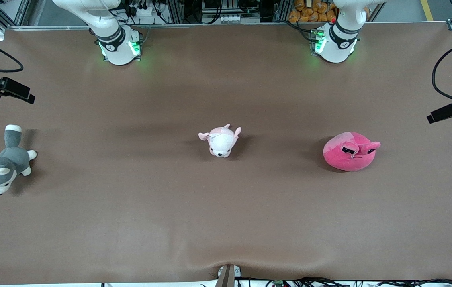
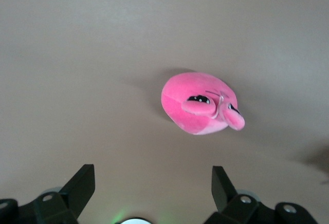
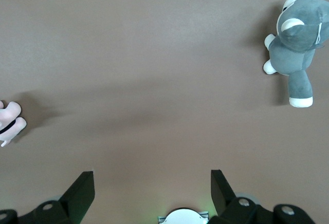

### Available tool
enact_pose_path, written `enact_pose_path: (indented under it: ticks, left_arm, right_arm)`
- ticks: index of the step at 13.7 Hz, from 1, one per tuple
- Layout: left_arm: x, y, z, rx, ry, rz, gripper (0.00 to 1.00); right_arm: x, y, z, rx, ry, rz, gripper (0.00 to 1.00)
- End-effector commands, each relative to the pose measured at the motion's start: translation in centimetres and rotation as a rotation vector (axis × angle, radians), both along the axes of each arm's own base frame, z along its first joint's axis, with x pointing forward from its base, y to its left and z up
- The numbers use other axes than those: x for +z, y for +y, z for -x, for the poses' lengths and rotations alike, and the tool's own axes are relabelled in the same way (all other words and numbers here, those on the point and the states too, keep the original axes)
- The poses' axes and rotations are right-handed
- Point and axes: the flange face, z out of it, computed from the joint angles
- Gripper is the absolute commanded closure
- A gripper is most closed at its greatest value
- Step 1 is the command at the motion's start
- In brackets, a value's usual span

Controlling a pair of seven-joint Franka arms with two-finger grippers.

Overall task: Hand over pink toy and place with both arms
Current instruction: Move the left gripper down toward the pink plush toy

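The pink toy's droopy ear (image 1: 373,146) (image 2: 236,118) sticks out past its round body, nearest to my left gripper, and I should close my left gripper on it.
The pink toy (image 1: 350,151), a round hot-pink plush with droopy dark eyes, lies on the brown table toward the left arm's end. It also shows in the left wrist view (image 2: 201,103). My left gripper (image 2: 152,183) hangs high above the table near its base, open and empty, well away from the toy. My right gripper (image 3: 152,185) is also high above the table, open and empty. Both grippers show in the front view, at its left and right edges; the arm bases show along the top edge.
A pale pink-and-white puppy plush (image 1: 222,140) lies mid-table; its edge shows in the right wrist view (image 3: 9,121). A grey-and-white husky plush (image 1: 2,165) lies at the right arm's end, also in the right wrist view (image 3: 297,41). My black grippers hang above the table at both ends.
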Motion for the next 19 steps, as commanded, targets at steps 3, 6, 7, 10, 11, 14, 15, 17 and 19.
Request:
enact_pose_path:
  ticks: [3,6,7,10,11,14,15,17,19]
  left_arm:
    - [-2.7,-0.3,-1.3,0.193,0.029,-0.018,0.0]
    - [-5.7,-0.8,-2.6,0.208,0.076,-0.019,0.0]
    - [-6.7,-0.7,-3.0,0.203,0.09,-0.018,0.0]
    - [-9.4,-0.6,-3.9,0.17,0.125,-0.141,0.0]
    - [-9.5,-0.9,-4.0,0.169,0.126,-0.143,0.0]
    - [-11.2,-1.4,-3.7,0.27,0.14,-0.081,0.0]
    - [-11.9,-1.5,-3.6,0.37,0.125,-0.081,0.0]
    - [-12.8,-2.9,-3.5,0.557,0.116,-0.123,0.0]
    - [-13.0,-4.5,-3.5,0.698,0.109,-0.149,0.0]
  right_arm:
    - [0.2,0.2,-0.1,0.006,0.006,-0.004,0.0]
    - [0.1,0.2,-0.1,0.006,0.007,-0.004,0.0]
    - [0.1,0.2,-0.1,0.006,0.007,-0.004,0.0]
    - [0.1,0.2,-0.1,0.006,0.007,-0.004,0.0]
    - [0.1,0.2,-0.1,0.006,0.007,-0.004,0.0]
    - [0.1,0.2,-0.2,0.006,0.009,-0.004,0.0]
    - [0.1,0.2,-0.2,0.006,0.009,-0.004,0.0]
    - [0.1,0.2,-0.2,0.006,0.009,-0.004,0.0]
    - [0.1,0.2,-0.2,0.006,0.009,-0.004,0.0]
